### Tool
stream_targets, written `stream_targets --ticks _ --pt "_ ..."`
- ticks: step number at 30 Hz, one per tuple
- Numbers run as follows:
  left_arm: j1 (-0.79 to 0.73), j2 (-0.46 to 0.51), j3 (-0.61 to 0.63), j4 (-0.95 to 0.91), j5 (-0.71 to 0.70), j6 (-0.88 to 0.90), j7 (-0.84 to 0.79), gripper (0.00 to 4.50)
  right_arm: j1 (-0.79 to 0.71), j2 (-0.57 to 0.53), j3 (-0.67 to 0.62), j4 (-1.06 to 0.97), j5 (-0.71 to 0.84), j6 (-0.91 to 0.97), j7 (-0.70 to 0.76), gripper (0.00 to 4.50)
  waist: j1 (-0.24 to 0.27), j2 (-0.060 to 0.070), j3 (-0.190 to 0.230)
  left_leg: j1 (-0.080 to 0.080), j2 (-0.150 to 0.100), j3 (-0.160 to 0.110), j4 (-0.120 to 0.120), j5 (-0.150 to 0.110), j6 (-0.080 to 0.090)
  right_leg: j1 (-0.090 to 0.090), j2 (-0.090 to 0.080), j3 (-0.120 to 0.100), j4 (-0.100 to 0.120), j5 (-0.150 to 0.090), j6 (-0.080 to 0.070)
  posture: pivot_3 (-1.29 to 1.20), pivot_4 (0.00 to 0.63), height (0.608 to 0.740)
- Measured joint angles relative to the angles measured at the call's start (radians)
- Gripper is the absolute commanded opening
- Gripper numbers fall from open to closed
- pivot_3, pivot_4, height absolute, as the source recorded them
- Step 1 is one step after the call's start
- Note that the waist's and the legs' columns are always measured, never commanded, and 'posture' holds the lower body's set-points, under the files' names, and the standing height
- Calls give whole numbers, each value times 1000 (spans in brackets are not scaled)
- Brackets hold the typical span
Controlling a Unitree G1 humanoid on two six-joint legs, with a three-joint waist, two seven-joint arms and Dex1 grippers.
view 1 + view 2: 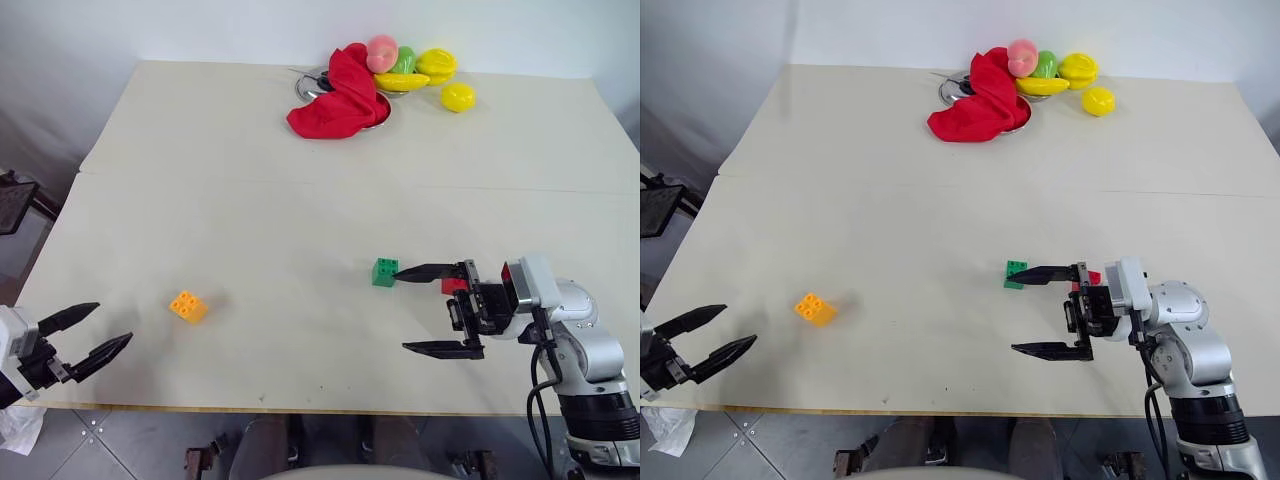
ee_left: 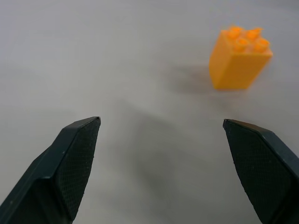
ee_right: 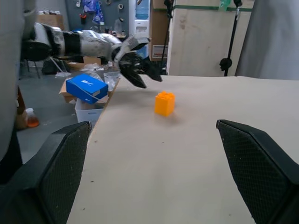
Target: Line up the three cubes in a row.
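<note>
Next, my left gripper will go to the orange-yellow cube and close on the cube's opposite sides (image 1: pixel 188 309) (image 2: pixel 237 67), just below the studs on its top.
The orange-yellow cube (image 1: pixel 188 306) sits on the table's near left part. My left gripper (image 1: pixel 110 325) hovers open at the table's left front corner, a short way from it and pointing toward it. In the left wrist view the orange-yellow cube (image 2: pixel 238 58) lies beyond the open fingers (image 2: pixel 74 154). The green cube (image 1: pixel 385 272) sits right of centre. The upper fingertip of my open right gripper (image 1: pixel 402 309) reaches just beside it. The red cube (image 1: pixel 453 286) lies behind that gripper, mostly hidden. The right wrist view looks across to the orange-yellow cube (image 3: pixel 164 103) and the left gripper (image 3: pixel 140 72).
At the table's far side, a red cloth (image 1: pixel 340 95) drapes over a metal bowl (image 1: pixel 310 85), with toy fruits (image 1: pixel 420 70) beside it. The front edge of the table (image 1: pixel 300 408) runs just below both grippers. A blue box (image 3: pixel 87 87) sits on other boxes off the left side.
</note>
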State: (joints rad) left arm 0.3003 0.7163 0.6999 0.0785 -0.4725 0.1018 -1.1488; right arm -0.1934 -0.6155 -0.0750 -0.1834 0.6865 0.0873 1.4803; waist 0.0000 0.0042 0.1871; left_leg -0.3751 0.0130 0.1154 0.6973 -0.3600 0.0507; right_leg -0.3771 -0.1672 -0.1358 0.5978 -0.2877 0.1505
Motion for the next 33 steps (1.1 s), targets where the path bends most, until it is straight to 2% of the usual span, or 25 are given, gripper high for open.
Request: stream_targets --ticks 7,11,20,23,25,29,33 --pt "9 -78 -106 -245 -10 36 115 4479 8 -40 -36 91 -31 -28 14 4500 -2 0 0 0 0 1 0 -1 -1 0 0 0 0 0 0 0 150 740" --pt "6 -114 -181 -290 11 42 186 4479 40 -77 -87 125 -42 -55 22 4500 -2 1 0 1 1 2 -1 -1 0 0 2 0 -1 0 -1 0 150 740" --pt "-32 -104 -259 -251 29 38 213 1586 105 -85 -141 158 -72 -109 5 4500 2 1 0 2 1 3 0 0 0 0 1 1 0 0 -1 0 150 740" --pt "-91 -78 -293 -234 26 40 184 1454 135 -93 -178 172 -81 -129 -12 4500 6 1 0 2 1 3 0 0 0 0 1 1 1 0 -1 0 150 740" --pt "-187 -45 -331 -218 0 70 142 1454 173 -107 -222 176 -70 -108 -34 4500 16 1 0 1 1 3 0 0 1 0 1 1 2 0 -1 0 150 740" --pt "-477 39 -461 -176 -21 116 9 1454 254 -156 -328 174 -59 -110 -34 4500 26 3 0 3 -1 4 1 0 1 1 1 1 3 0 -1 0 150 740" --pt "-773 -15 -669 -30 48 80 -126 1454 316 -164 -403 198 -62 -114 -45 4500 24 4 -1 3 -2 6 0 1 2 1 3 1 3 0 -1 0 150 740"
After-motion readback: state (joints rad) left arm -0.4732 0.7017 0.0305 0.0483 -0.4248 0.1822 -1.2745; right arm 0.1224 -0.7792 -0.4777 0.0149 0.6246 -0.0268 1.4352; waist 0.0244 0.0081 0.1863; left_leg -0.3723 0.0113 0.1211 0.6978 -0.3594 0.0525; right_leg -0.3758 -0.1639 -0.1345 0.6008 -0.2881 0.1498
